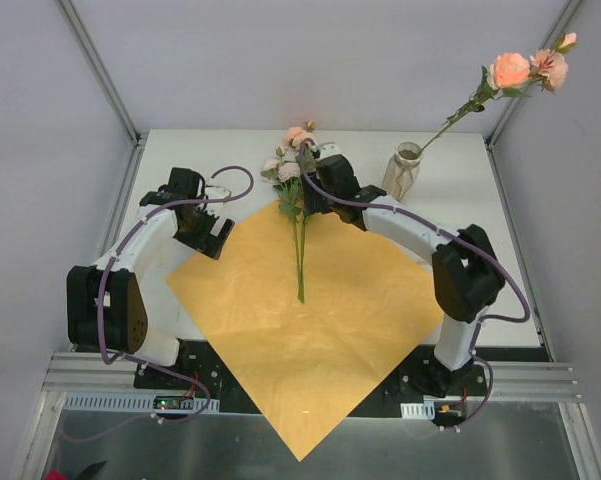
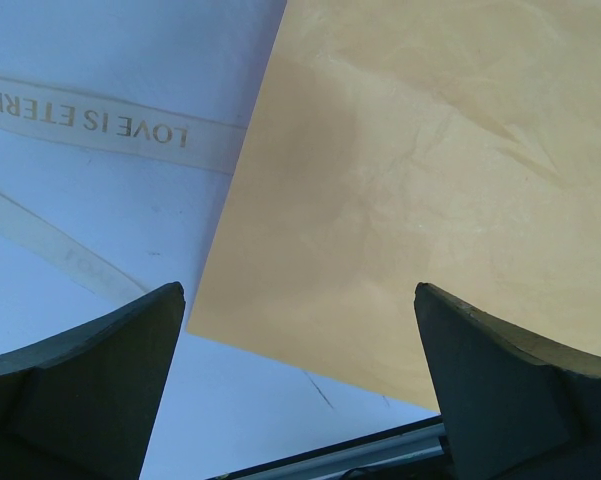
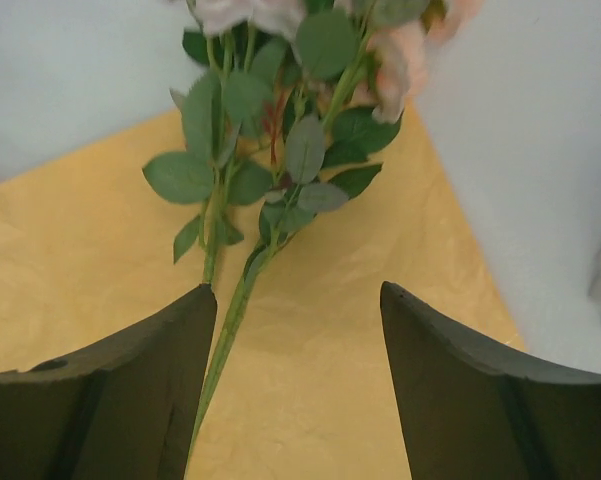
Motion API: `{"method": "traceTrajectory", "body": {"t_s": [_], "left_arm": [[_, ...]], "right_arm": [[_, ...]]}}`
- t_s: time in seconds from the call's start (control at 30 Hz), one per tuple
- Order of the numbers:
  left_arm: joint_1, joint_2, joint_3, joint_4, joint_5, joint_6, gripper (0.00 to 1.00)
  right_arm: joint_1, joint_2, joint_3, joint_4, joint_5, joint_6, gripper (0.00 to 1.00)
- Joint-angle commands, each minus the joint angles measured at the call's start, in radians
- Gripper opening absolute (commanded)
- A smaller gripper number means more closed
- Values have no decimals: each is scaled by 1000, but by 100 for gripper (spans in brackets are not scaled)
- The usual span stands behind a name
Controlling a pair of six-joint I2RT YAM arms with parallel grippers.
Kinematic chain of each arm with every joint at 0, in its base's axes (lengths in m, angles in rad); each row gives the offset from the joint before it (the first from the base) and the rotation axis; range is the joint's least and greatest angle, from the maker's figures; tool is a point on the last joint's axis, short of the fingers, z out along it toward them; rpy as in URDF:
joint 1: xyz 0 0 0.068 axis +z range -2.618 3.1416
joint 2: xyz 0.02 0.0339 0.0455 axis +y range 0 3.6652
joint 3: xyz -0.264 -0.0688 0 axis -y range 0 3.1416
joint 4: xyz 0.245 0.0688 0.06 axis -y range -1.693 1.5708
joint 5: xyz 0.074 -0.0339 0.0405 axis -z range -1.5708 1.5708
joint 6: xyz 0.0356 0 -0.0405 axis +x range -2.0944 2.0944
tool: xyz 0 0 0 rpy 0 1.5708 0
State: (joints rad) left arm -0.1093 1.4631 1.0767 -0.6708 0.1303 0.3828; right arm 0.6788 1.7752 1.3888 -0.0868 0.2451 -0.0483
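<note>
My right gripper is to close next on the stem of the farther pink flower (image 1: 305, 214) (image 3: 253, 268), the one nearer the vase, just below that flower's lowest leaves.
A yellow-orange sheet of wrapping paper (image 1: 320, 320) lies as a diamond on the white table. Two pink flowers (image 1: 292, 165) rest on its far corner, their green stems (image 1: 300, 255) running toward the sheet's middle. My right gripper (image 1: 313, 190) hovers open just over the leafy part of the stems (image 3: 230, 300), with one stem beside its left finger and nothing held. Over the sheet's left corner (image 2: 400, 200) my left gripper (image 1: 212, 235) hangs open and empty. A cream ribbon (image 2: 110, 122) printed "LOVE IS ETERNAL" lies on the table beside that corner.
A white faceted vase (image 1: 404, 172) stands at the back right with a long-stemmed pink flower (image 1: 525, 68) leaning out to the right. The paper's near corner overhangs the table's front edge (image 1: 300, 445). Metal frame posts (image 1: 100, 70) rise at the back corners.
</note>
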Motion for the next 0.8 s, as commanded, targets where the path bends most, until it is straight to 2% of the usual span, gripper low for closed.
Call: {"method": "traceTrajectory", "body": {"t_s": [0.0,0.13,0.27,0.57,0.73,0.77], "left_arm": [[10,-33,8,-19,14,11,99],[10,-24,9,-16,22,10,99],[10,-18,6,-15,15,13,99],[13,-10,-1,-4,6,24,99],[14,-7,-1,-3,6,22,99],[16,-7,0,-1,6,21,99]], "right_arm": [[-1,108,146,-166,-89,111,70],[-1,252,254,-243,-130,146,68],[1,322,295,-246,-130,168,65],[5,414,339,-298,-86,206,48],[11,402,314,-272,-55,217,33],[13,391,305,-260,-53,219,27]]}}
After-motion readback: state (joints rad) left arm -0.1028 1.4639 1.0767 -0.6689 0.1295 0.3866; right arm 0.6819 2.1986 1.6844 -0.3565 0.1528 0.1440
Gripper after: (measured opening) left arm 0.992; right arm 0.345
